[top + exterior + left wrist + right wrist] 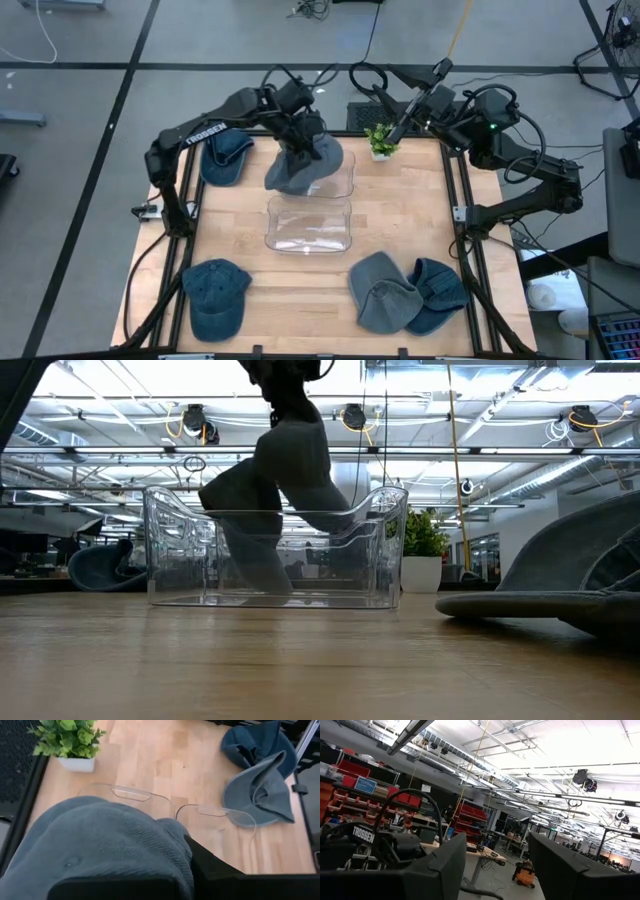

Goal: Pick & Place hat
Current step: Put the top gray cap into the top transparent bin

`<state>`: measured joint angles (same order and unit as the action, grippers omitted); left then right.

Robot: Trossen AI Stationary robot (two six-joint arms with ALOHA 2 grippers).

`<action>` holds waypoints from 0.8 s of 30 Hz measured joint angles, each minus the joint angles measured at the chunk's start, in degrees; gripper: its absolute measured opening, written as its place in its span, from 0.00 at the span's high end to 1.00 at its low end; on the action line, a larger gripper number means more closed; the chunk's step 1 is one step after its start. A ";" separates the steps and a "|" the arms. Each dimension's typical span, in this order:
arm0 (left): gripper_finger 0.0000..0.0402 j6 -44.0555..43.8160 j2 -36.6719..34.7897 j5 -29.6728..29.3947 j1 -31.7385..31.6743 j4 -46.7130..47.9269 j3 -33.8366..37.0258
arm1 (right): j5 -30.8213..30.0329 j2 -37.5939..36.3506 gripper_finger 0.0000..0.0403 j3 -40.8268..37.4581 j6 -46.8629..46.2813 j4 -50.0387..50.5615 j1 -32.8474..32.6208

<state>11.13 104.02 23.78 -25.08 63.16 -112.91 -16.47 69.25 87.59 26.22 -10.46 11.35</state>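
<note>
My left gripper has the grey hat. I will let go of it in the far clear plastic bin [298,167], toward the side where the dark blue hat is.
A grey hat [305,162] hangs from my left gripper [298,130] over the far one of two clear plastic bins [310,212]. In the low view the hat [285,475] droops from above, and its lower part [250,560] sits inside the bin [390,550]. In the left wrist view the hat [100,845] fills the foreground and hides the fingertips. My right gripper [420,105] waits raised over the table's far right corner, open [495,865], facing the room. My left gripper is shut on the grey hat's upper part [170,835], coming from above and pointing down. One dark finger [215,870] shows beside the cloth; the hat hides the rest of the contact. The hat hangs slack below the fingers, its lower end [250,560] down inside the bin.
A dark blue hat [225,155] lies at the far left and a blue cap [215,295] at the near left. A grey hat [383,292] and a blue hat [438,295] lie together at the near right. A small potted plant [380,140] stands beyond the bin.
</note>
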 joint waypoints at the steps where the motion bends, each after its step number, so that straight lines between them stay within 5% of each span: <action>1: 0.98 0.38 -0.07 -0.20 0.00 0.00 -0.02 | 0.00 0.00 0.50 0.00 0.00 0.00 0.00; 12: 0.98 2.32 -0.06 -5.97 -0.26 3.19 0.03 | 0.02 0.00 0.50 0.00 0.00 0.01 0.00; 24: 0.98 2.29 -0.06 -5.40 -0.68 4.32 2.78 | 0.03 0.32 0.50 0.00 2.93 0.19 -0.08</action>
<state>13.42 103.96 18.38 -25.76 67.47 -110.13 -16.44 69.57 87.59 29.15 -10.27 11.28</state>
